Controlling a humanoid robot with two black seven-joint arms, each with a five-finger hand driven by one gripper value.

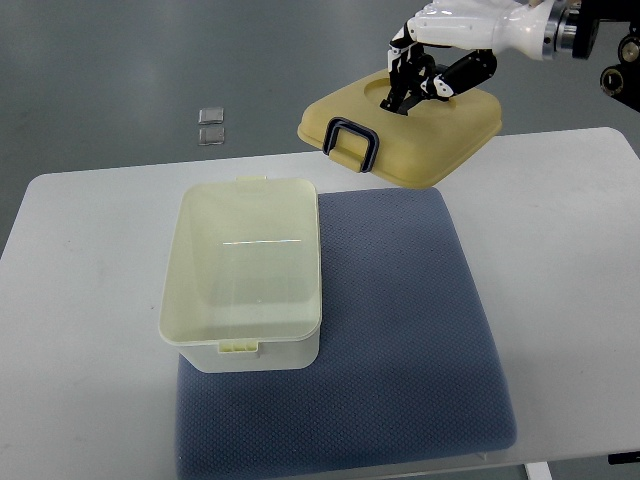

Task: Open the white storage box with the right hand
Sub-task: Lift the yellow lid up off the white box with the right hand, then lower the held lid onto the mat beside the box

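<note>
Next, I release the pale yellow lid with my right gripper on the blue mat's far part (pixel 408 248), beside the white storage box.
The white storage box (pixel 245 275) stands open on the blue mat, its inside bare. Its pale yellow lid (pixel 405 128), with a dark blue latch handle (pixel 352 142) at its near left corner, hangs tilted in the air above the table's far edge, up and right of the box. My right hand (pixel 415 85) comes in from the top right corner and its black fingers (pixel 408 92) are curled into the recess in the lid's top, holding the lid up. The left arm does not show.
A blue-grey textured mat (pixel 400 330) covers the middle of the white table (pixel 80 300). Two small clear squares (pixel 211 125) lie on the grey floor beyond the table's far edge. The table's near edge runs along the bottom of the picture.
</note>
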